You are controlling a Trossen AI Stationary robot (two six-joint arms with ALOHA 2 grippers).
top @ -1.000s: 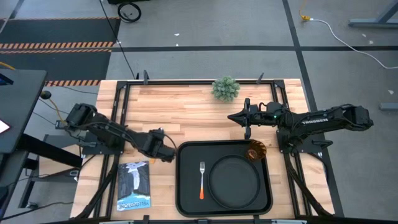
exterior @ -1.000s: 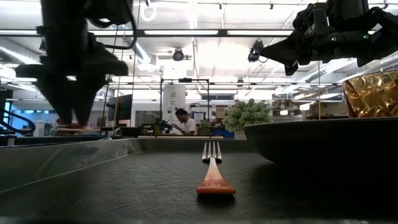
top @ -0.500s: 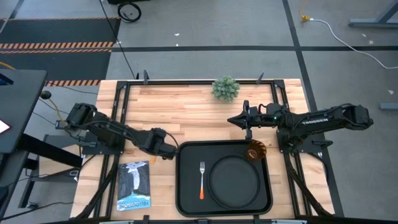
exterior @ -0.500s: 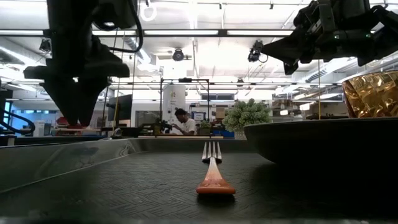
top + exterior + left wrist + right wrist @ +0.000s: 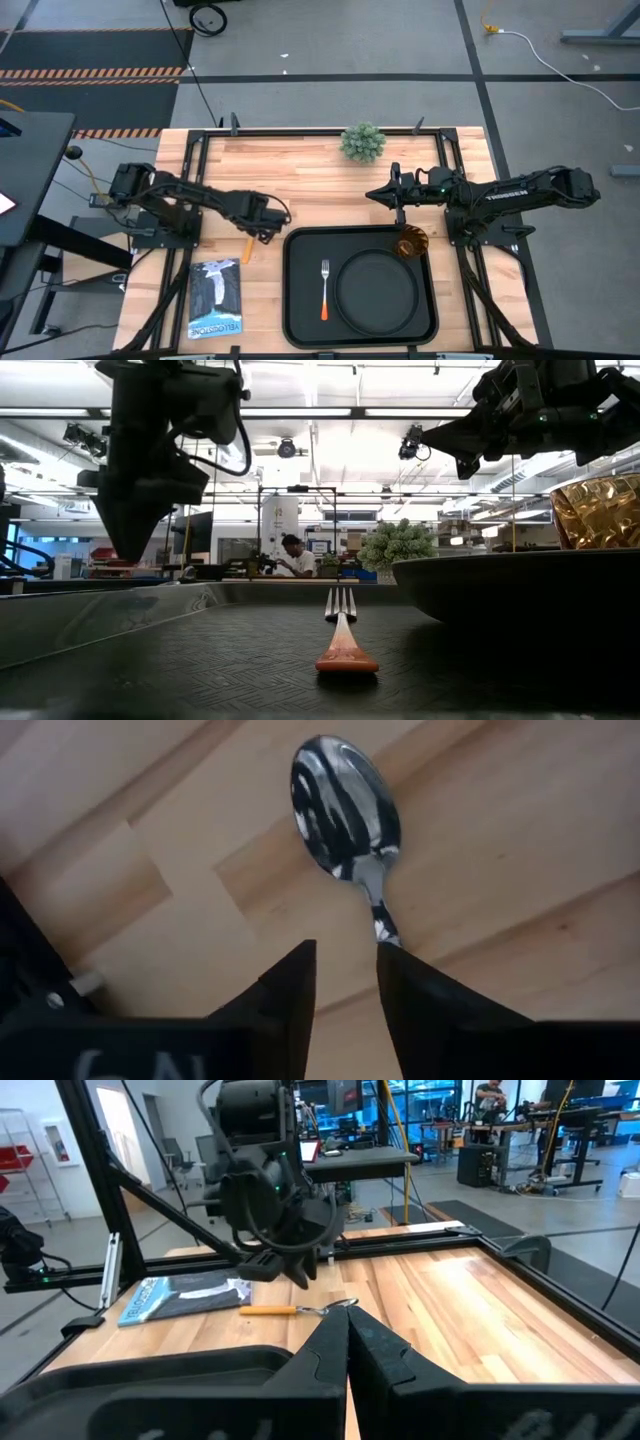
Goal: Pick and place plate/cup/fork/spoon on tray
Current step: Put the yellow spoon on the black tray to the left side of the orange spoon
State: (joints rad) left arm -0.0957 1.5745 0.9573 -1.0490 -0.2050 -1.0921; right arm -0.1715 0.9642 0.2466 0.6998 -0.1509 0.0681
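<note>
The spoon's neck runs under a fingertip of my left gripper, so I should open wider, center the gap and grip where neck meets handle (image 5: 297, 1310).
The spoon (image 5: 345, 805), silver bowl and orange handle (image 5: 247, 248), lies flat on the wooden table just left of the tray (image 5: 289, 300). My left gripper (image 5: 266, 218) hovers over the spoon's bowl end, its fingers a narrow gap apart; the spoon's neck runs behind one fingertip (image 5: 400, 970) in the left wrist view. On the tray lie the fork (image 5: 324, 290) and the plate (image 5: 377, 290), and the cup (image 5: 411, 242) stands at its far right corner. My right gripper (image 5: 385, 192) is shut and empty, above the table beyond the tray.
A small green plant (image 5: 362, 142) stands at the table's far edge. A blue-and-black booklet (image 5: 216, 297) lies at the near left. Black frame rails run along the table's edges. Bare wood lies between the plant and the tray.
My left gripper has moved from beside the tray's far left corner toward the table's far edge and turned about. The spoon's orange handle, covered by the gripper before, now shows on the table. My right gripper has kept still.
</note>
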